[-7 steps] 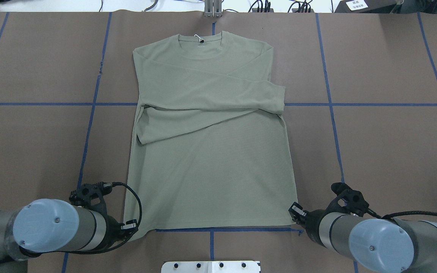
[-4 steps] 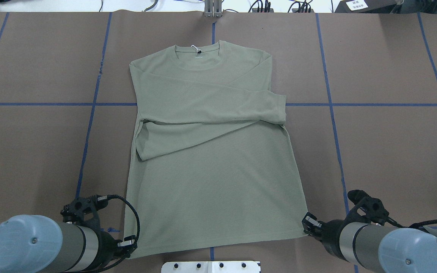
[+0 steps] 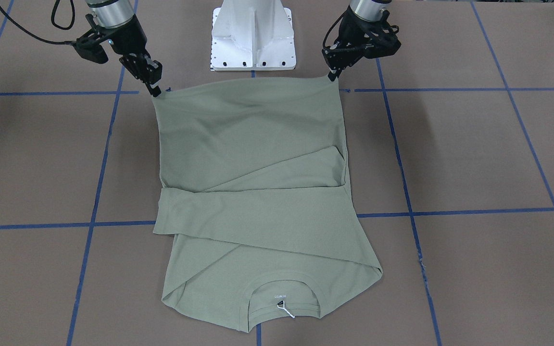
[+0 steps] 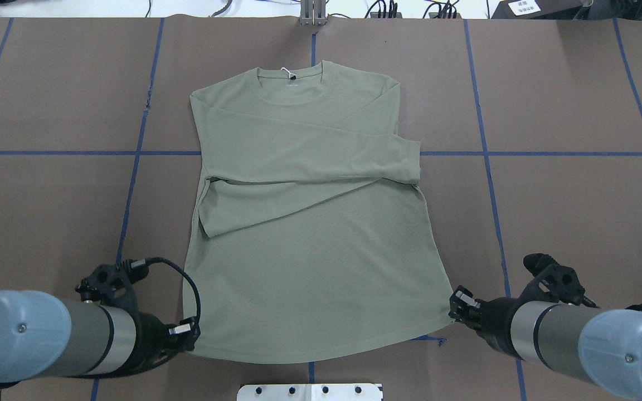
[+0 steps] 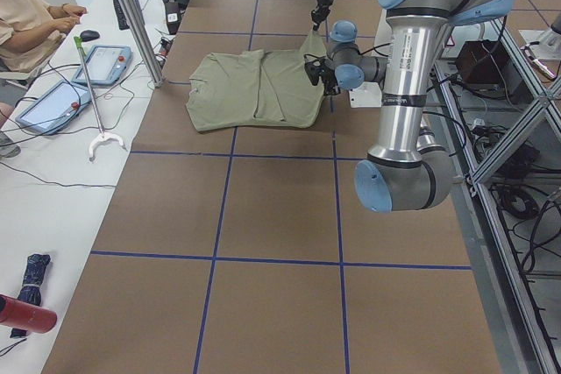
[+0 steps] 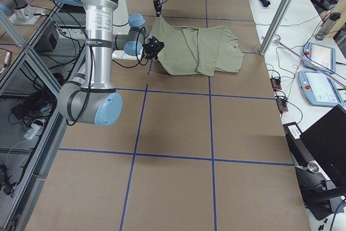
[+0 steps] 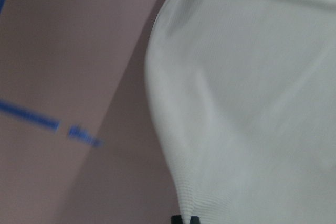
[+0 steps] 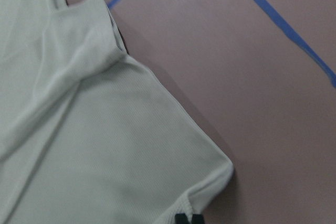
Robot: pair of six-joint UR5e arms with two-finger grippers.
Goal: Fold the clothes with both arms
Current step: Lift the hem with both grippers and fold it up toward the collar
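Observation:
Next, I let go of the hem corner with my left gripper on the sage-green shirt's shoulder tip [image 3: 379, 265] nearest the frayed blue tape.
The sage-green shirt [image 4: 310, 223] lies flat on the brown table, collar [image 4: 290, 78] at the far side, both sleeves folded across the chest. Its near hem is raised off the table at both corners. My left gripper [image 4: 189, 334] is shut on the left hem corner, which shows on the right in the front-facing view [image 3: 333, 77]. My right gripper [image 4: 455, 304] is shut on the other corner [image 3: 155, 92]. Each wrist view shows green fabric [image 7: 252, 103] [image 8: 94, 150] running into the closed fingertips at the frame's bottom edge. The white tag string [image 3: 286, 313] lies at the neck.
The white pedestal base [image 3: 253, 36] stands just behind the raised hem. Blue tape lines [image 4: 131, 189] cross the brown table cover. In the left side view, a seated person [image 5: 31, 19], tablets and a grabber stick sit beyond the brown table's left edge.
The shirt was first dragged toward the robot. Since then both grippers have risen with the hem corners, so the near hem hangs off the table; the collar has stayed put.

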